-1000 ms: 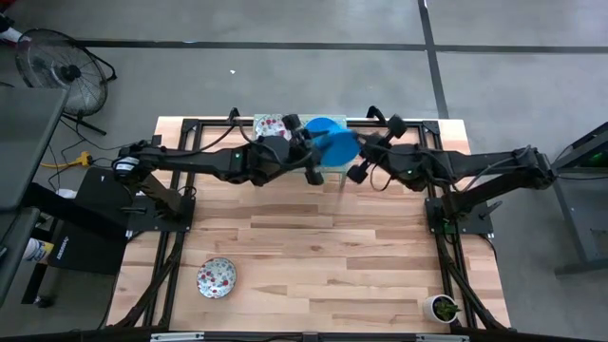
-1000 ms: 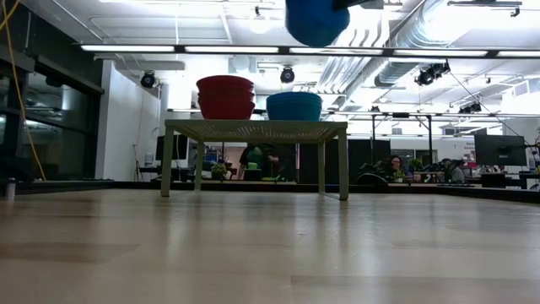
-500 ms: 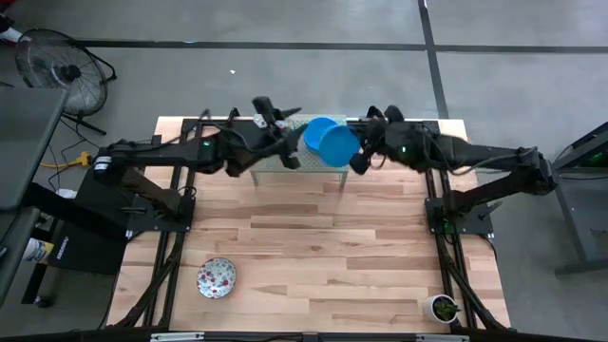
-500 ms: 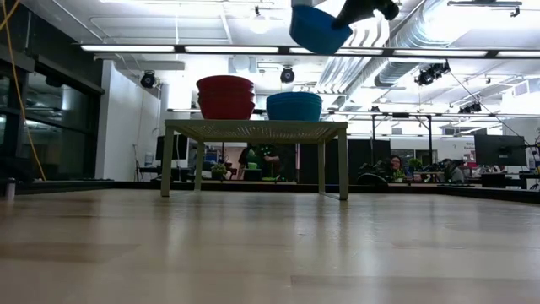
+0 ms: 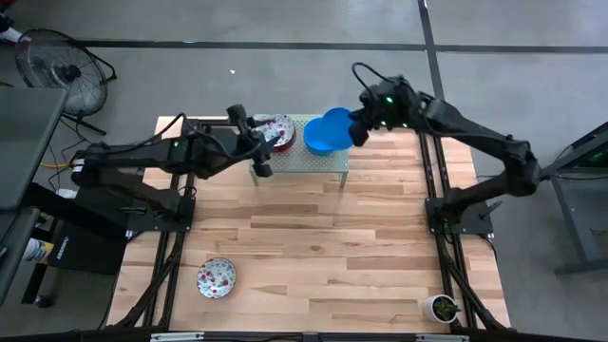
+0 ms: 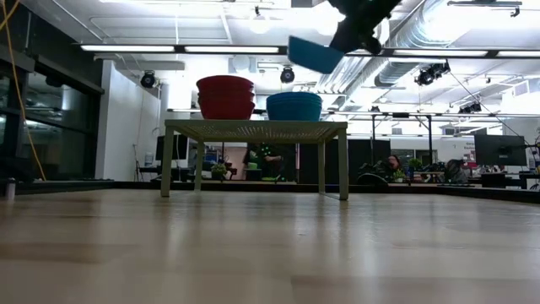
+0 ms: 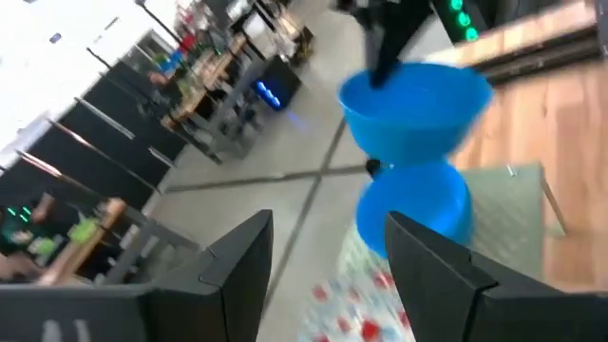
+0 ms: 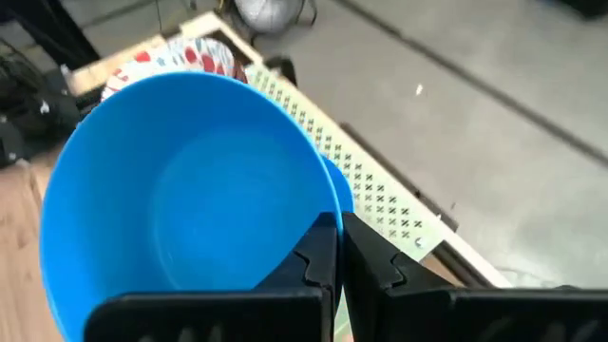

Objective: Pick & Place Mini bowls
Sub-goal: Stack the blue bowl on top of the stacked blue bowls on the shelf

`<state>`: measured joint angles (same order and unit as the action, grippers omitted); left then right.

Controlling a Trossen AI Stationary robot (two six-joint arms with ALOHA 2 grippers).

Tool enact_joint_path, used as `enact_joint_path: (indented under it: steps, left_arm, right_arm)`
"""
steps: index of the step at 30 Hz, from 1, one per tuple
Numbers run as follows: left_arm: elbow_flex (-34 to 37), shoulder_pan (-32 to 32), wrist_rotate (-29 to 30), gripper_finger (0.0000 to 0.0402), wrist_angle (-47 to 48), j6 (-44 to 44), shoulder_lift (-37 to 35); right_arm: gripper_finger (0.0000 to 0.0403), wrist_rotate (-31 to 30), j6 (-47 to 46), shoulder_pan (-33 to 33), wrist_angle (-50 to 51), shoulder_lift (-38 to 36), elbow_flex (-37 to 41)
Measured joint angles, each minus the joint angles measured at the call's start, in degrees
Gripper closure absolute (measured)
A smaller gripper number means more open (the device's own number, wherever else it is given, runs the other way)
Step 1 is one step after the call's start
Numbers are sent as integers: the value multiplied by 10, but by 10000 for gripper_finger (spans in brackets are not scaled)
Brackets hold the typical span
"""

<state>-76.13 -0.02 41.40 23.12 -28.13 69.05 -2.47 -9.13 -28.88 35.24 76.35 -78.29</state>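
My right gripper is to place the blue mini bowl, now held over the rack, on the rack's pile. It will release it on top of the stack of blue bowls (image 5: pixel 322 134) on the rack.
My right gripper (image 5: pixel 356 131) is shut on a solid blue mini bowl (image 5: pixel 328 131), held in the air over the pale green rack (image 5: pixel 323 163) at the table's far edge. On the rack stand a stack of blue bowls (image 6: pixel 294 105) and a stack of floral bowls (image 5: pixel 278 131), which look red in the low view (image 6: pixel 225 95). My left gripper (image 5: pixel 264 142) hangs open just left of the stacks and holds nothing; its wrist view shows the held bowl (image 7: pixel 418 109) ahead. One floral bowl (image 5: pixel 217 277) lies on the table near the left front. My right gripper pinches the blue bowl's rim (image 8: pixel 330 211), with one finger (image 8: pixel 318 256) inside the bowl and the other outside. It comes from the table's right side, slanting down. The bowl hangs clear above the blue stack, tilted (image 6: pixel 314 53).
A small potted plant (image 5: pixel 442 307) stands at the table's near right corner. The wooden tabletop (image 5: pixel 313 247) stretches in front of the rack. A fan (image 5: pixel 62 66) stands on the floor beyond the far left corner.
Both grippers were at the blue bowl a second ago. My left gripper has come away from it and drawn back toward the table's left edge. My right gripper has swung toward the far edge with the bowl, which has tipped over the blue stack.
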Motion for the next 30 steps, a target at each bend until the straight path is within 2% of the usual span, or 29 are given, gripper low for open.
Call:
enact_joint_path:
  steps: [8,15,23,30]
  left_arm:
    - [109,0,-3,205,-20,61,-71]
    - [197,0,-8,205,-47,100,-161]
    - [319,0,-23,205,-111,120,-283]
    - [391,0,-30,205,-135,145,-349]
  right_arm:
    - [402,75,12,-43,111,135,-153]
    - [402,95,37,-62,216,232,-272]
    - [403,95,35,-64,230,279,-300]
    - [403,91,10,-64,230,288,-297]
